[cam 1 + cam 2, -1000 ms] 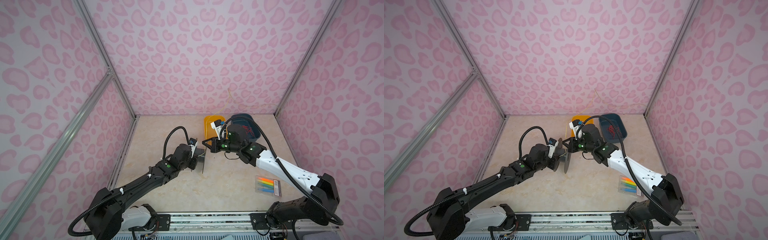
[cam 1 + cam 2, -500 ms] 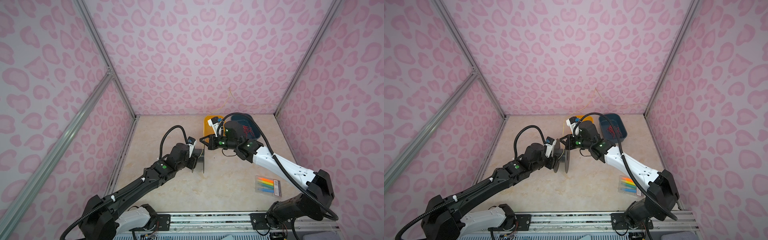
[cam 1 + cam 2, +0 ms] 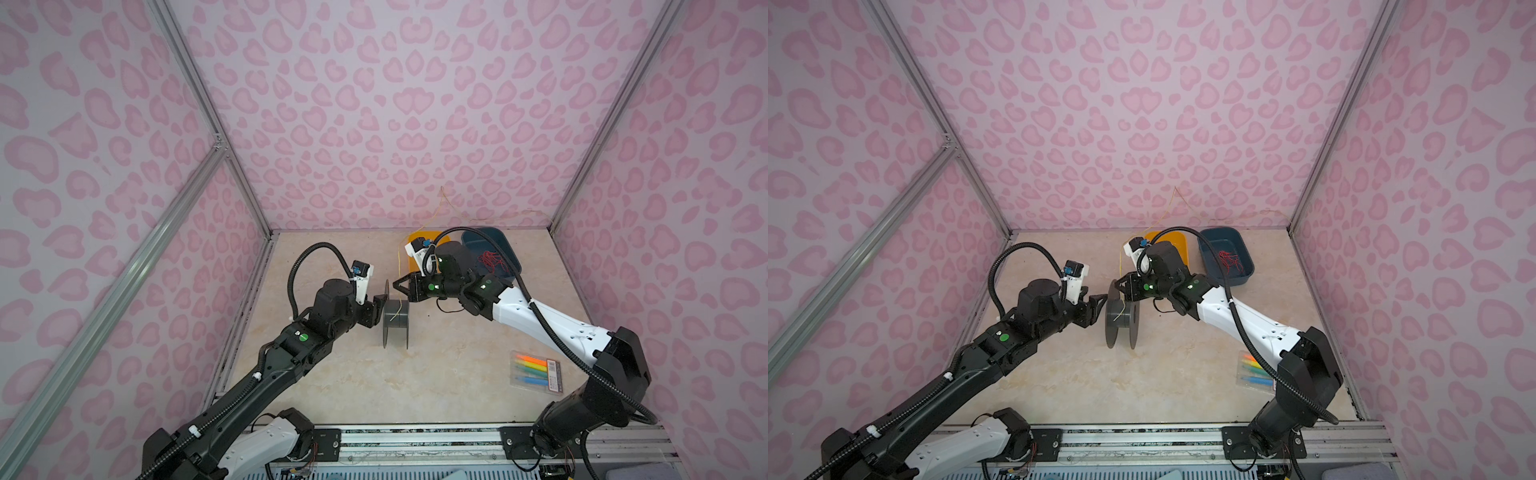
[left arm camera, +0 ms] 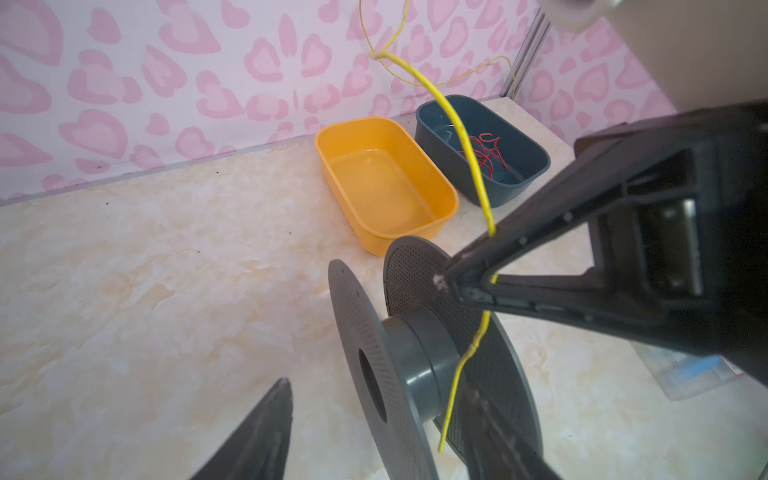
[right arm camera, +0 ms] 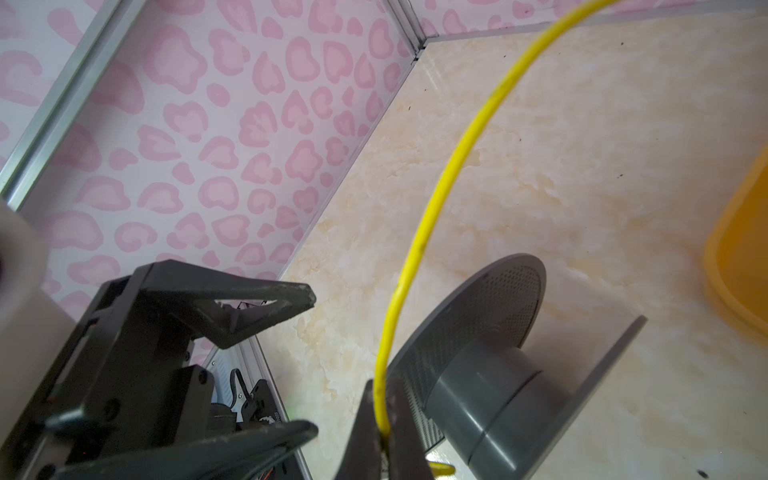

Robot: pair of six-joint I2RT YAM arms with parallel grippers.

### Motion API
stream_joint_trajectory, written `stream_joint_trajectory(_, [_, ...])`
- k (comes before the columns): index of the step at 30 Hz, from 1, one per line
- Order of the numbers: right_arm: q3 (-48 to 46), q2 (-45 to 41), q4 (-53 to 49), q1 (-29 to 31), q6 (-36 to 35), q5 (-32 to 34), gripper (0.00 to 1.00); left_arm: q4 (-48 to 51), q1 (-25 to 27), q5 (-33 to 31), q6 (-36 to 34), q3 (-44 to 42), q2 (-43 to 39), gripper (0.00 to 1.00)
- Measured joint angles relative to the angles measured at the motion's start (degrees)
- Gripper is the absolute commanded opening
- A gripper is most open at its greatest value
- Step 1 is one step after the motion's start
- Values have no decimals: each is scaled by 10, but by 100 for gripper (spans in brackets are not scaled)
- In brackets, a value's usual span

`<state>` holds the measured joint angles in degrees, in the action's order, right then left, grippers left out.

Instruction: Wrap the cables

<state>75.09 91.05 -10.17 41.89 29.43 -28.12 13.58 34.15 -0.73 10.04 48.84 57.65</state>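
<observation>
Next, my left gripper pinches the loose end and edge together (image 4: 402, 404) before my right gripper opens, as the cable's loose end is hanging free beside the near edge.
The cable is a thin yellow wire (image 3: 399, 266) (image 3: 1120, 261) that comes down from the back wall to a grey spool (image 3: 395, 320) (image 3: 1121, 318) standing on its flange rims. My right gripper (image 3: 397, 284) (image 3: 1115, 286) (image 5: 380, 388) is just above the spool, shut on the wire (image 5: 415, 257). Below the grip, the wire's short free end (image 4: 451, 399) hangs past the hub. My left gripper (image 3: 377, 311) (image 3: 1098, 309) (image 4: 377, 386) is open at the spool's left side. In the left wrist view its fingers stand either side of the near flange.
An orange bin (image 3: 1173, 245) (image 4: 386, 187) and a dark blue bin (image 3: 1239, 279) stand at the back of the table. The blue bin holds red wires (image 3: 1228, 259). A pack of coloured markers (image 3: 536, 370) lies front right. Pink patterned walls enclose the table.
My left gripper's jaws have opened wide beside the spool. My right gripper has shifted slightly left over the spool, still pinching the wire.
</observation>
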Motion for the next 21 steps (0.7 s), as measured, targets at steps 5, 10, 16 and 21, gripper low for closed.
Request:
stream_joint_trajectory(5, [10, 11, 0, 5, 2, -13, 0, 17, -2, 63, 21, -16, 2, 72])
stream_joint_trajectory(10, [17, 21, 9, 6, 5, -23, 0, 17, -2, 100, 35, -31, 37, 72])
stream_joint_trajectory(16, [18, 37, 26, 2, 18, -47, 0, 16, 13, 104, 38, -30, 86, 71])
stream_joint_trajectory(21, [12, 43, 54, -11, 45, -74, 0, 13, 37, 61, 33, -13, 118, 67])
